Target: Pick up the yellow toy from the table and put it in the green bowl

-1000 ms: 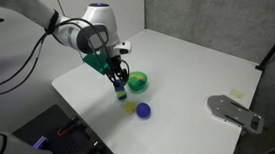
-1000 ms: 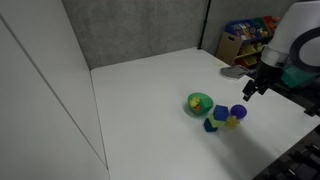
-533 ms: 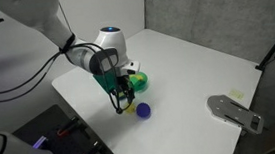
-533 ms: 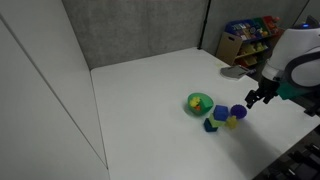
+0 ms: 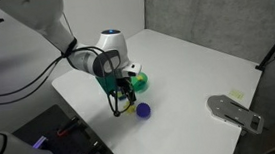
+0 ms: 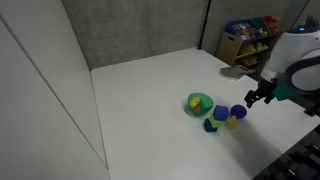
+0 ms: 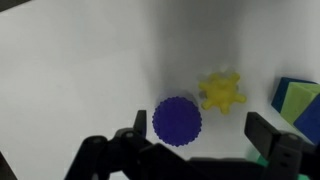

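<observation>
The middle of the yellow toy [image 5: 131,109] [image 7: 220,92], between its spikes and beside the purple ball, will be gripped by my gripper.
The yellow toy [image 7: 221,90], small and spiky, lies on the white table [image 6: 150,90] next to the purple ball [image 7: 177,121]. It also shows in an exterior view [image 6: 232,122]. The green bowl [image 6: 199,103] stands a little beyond them and shows in both exterior views [image 5: 138,82]. My gripper [image 7: 200,135] is open and empty. It hovers over the ball and the toy, with the ball nearer its left finger and the toy just ahead of the gap. In an exterior view the gripper [image 5: 123,101] hides most of the toy.
A blue block [image 7: 300,100] lies right of the toy, and blue blocks [image 6: 220,113] sit between the bowl and the ball. A grey metal plate [image 5: 234,112] lies near the table's corner. A shelf of coloured items [image 6: 250,40] stands behind the table.
My gripper has moved mostly straight down towards the purple ball and yellow toy. It has barely moved in the last half second.
</observation>
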`<act>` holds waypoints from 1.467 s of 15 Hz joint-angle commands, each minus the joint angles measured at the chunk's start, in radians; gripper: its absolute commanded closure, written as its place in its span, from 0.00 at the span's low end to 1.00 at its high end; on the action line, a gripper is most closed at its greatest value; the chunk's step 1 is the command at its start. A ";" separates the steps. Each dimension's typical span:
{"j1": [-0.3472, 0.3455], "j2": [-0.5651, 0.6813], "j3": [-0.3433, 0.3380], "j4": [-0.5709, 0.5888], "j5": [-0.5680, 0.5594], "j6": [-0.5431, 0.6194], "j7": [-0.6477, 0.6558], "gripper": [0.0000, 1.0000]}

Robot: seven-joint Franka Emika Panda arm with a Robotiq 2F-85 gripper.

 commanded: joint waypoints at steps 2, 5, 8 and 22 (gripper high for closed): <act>0.009 0.048 -0.022 0.022 -0.005 0.039 0.038 0.00; 0.007 0.119 -0.021 0.040 0.049 0.112 0.021 0.00; 0.024 0.202 -0.017 0.062 0.120 0.212 0.012 0.00; 0.105 0.514 0.020 0.208 0.394 0.406 -0.043 0.00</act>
